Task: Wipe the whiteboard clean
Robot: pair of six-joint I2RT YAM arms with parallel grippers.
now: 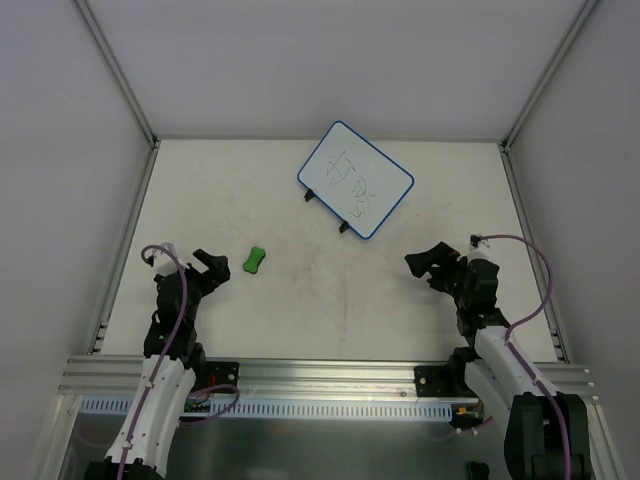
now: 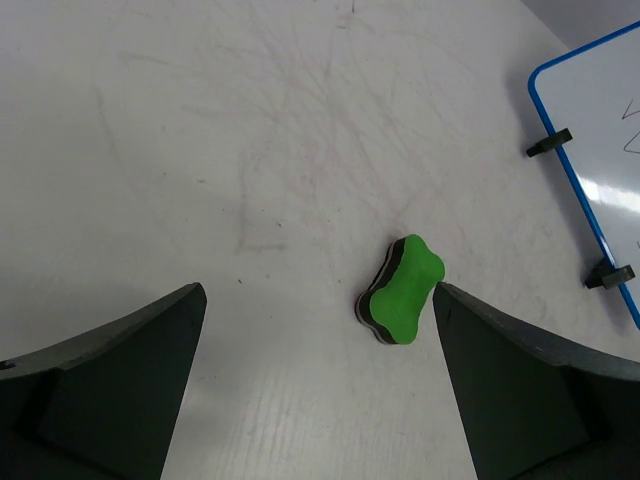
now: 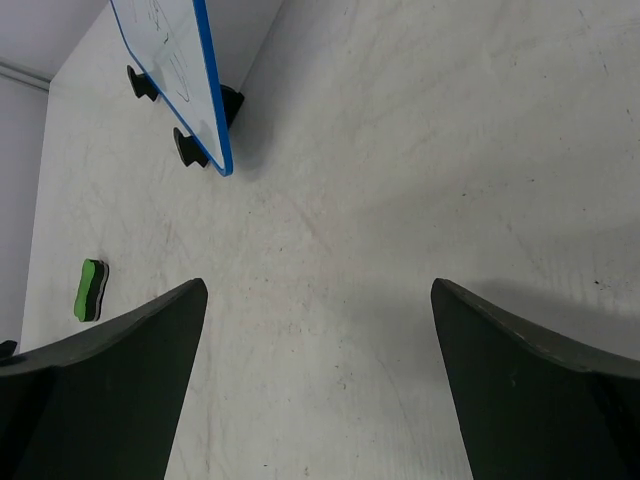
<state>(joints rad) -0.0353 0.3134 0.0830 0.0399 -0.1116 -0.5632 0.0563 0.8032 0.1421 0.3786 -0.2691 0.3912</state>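
Note:
The robot's left gripper should next close on the narrow middle (image 1: 254, 260) (image 2: 403, 291) of the green eraser, one finger on each long side.
The whiteboard (image 1: 356, 179) lies tilted at the back of the table, white with a blue rim, two black feet and black scribbles. Its edge shows in the left wrist view (image 2: 600, 140) and the right wrist view (image 3: 180, 60). A small green eraser (image 1: 254, 261) lies left of centre, also in the left wrist view (image 2: 402, 290) and the right wrist view (image 3: 91, 290). My left gripper (image 1: 212, 268) is open and empty, just left of the eraser; in its wrist view (image 2: 318, 300) the eraser lies close by the right finger. My right gripper (image 1: 432, 262) is open and empty over bare table (image 3: 318, 295).
The white tabletop (image 1: 330, 300) carries faint smudges. Grey enclosure walls stand at the back and both sides, with metal rails (image 1: 125, 250) along the table's edges.

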